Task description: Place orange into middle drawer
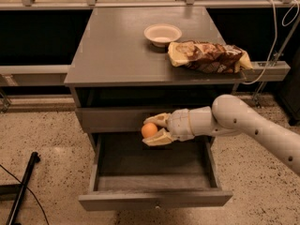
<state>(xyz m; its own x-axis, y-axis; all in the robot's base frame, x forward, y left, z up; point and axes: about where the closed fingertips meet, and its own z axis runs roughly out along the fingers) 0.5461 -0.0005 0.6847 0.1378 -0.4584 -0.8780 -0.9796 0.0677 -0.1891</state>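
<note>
The orange will drop near the centre of the open middle drawer's grey bottom (pixel 165 169).
The orange (pixel 149 130) is small, round and yellow-orange, held between the two cream fingers of my gripper (pixel 153 130). The gripper is shut on it, at the end of my white arm that reaches in from the right. The orange hangs in front of the closed upper grey drawer front (pixel 112 118), just above the back of the middle drawer (pixel 154 198). The middle drawer is pulled wide open toward the camera and its grey floor shows bare. Its knob is visible.
A grey cabinet top (pixel 112 50) carries a white bowl (pixel 162 34) and a brown and yellow snack bag (pixel 208 56) at its right edge. A black pole (pixel 21 191) lies on the speckled floor at left. A cable (pixel 276 36) hangs at right.
</note>
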